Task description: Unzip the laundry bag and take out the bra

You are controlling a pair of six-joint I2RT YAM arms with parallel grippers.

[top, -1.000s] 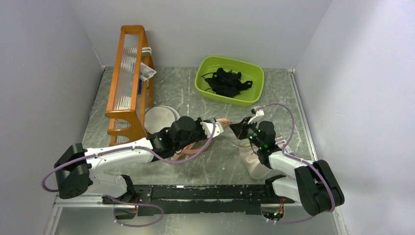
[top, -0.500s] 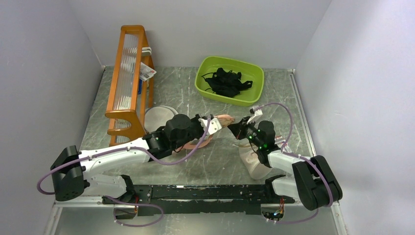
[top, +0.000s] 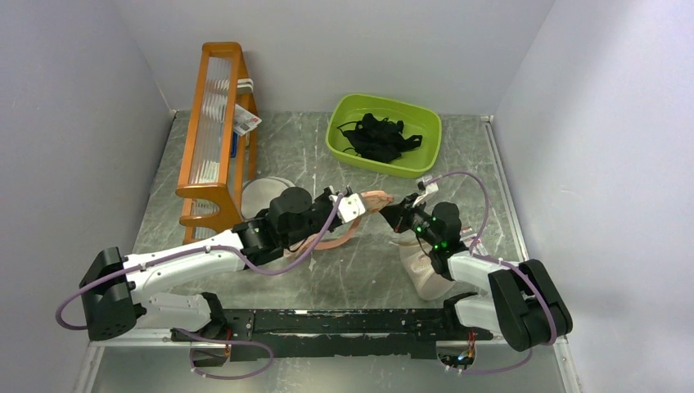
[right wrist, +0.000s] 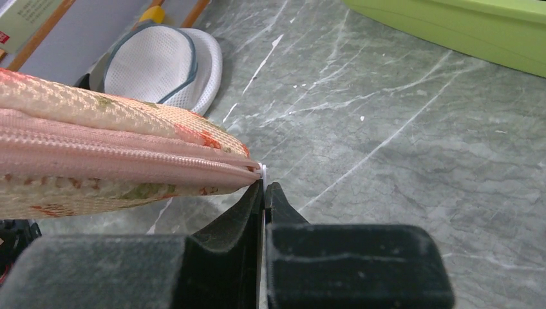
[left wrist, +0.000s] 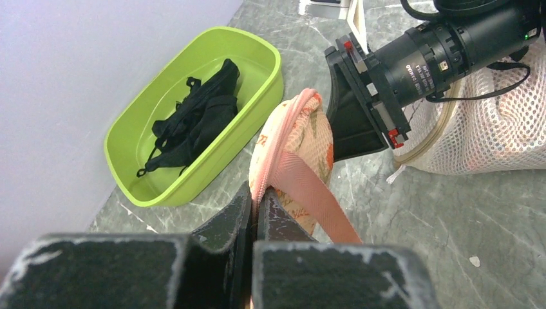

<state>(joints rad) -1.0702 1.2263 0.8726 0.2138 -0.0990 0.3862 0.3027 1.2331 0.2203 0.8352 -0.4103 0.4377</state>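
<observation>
The robot's left gripper will release the laundry bag on the grey table (top: 356, 255) (left wrist: 405, 261) next to the beige mesh pouch.
The laundry bag (top: 378, 197), cream with orange-pink leaf print and pink zip edging, hangs held between both grippers above the table's middle. My left gripper (top: 362, 206) is shut on the bag's pink zip edge; in the left wrist view (left wrist: 259, 193) the bag (left wrist: 293, 138) rises from the jaws, with a pink strap (left wrist: 322, 203) beside it. My right gripper (top: 394, 216) is shut on the small white zip pull (right wrist: 263, 170) at the bag's end (right wrist: 96, 161). The zip looks closed along its visible length. The bra is out of view.
A green bin (top: 385, 135) with black strappy garments stands at the back. An orange rack (top: 214, 135) stands at the left, with a round grey-white mesh disc (top: 266, 196) by its foot. A plain beige mesh pouch (top: 425, 270) lies under the right arm.
The left arm has moved up and slightly to the left, lifting the bag's end. The right gripper has followed slightly to the left, still on the zip pull.
</observation>
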